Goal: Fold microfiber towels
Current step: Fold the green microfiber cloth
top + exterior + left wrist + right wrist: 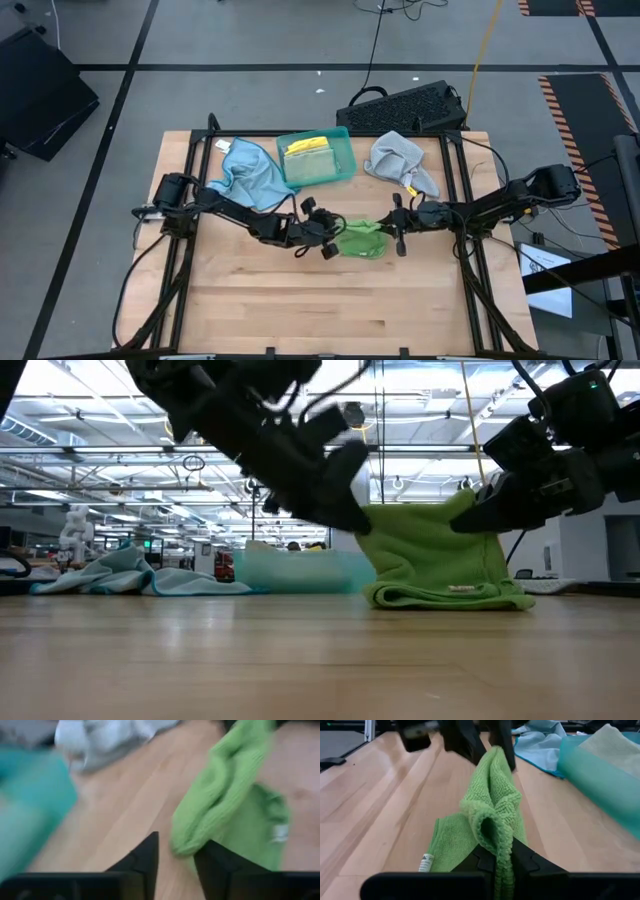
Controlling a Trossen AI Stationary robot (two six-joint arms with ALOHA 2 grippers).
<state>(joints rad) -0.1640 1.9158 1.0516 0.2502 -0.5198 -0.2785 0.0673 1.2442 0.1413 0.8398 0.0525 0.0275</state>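
Note:
The raised end of the green towel is only at my left gripper's fingertips, so that gripper should pinch further along the towel's upper edge (202, 810) before both grippers lift the towel.
A green microfiber towel (362, 240) lies mid-table, its lower folds on the wood (450, 596) and its upper edge raised between my two grippers. My right gripper (496, 862) is shut on one end of that edge. My left gripper (176, 857) is open, its fingers on either side of the other raised end (184, 845). A light blue towel (250, 172) lies crumpled at the far left. A grey towel (400, 158) lies at the far right. A yellow towel (308, 146) shows in the teal tray (343, 140). My left gripper has the towel's raised end (492, 756) between its open fingers; whether a finger touches it I cannot tell. My right gripper pinches a rolled fold of several layers (492, 832) at the towel's upper edge between its two fingers, coming from the table's right and slanting slightly down. The edge is held up and the rest hangs down onto the table.
The teal tray stands at the far middle, between the blue and grey towels. A black case (405, 105) lies on the floor beyond the far edge. Bare wood (330, 310) stretches across the near half.

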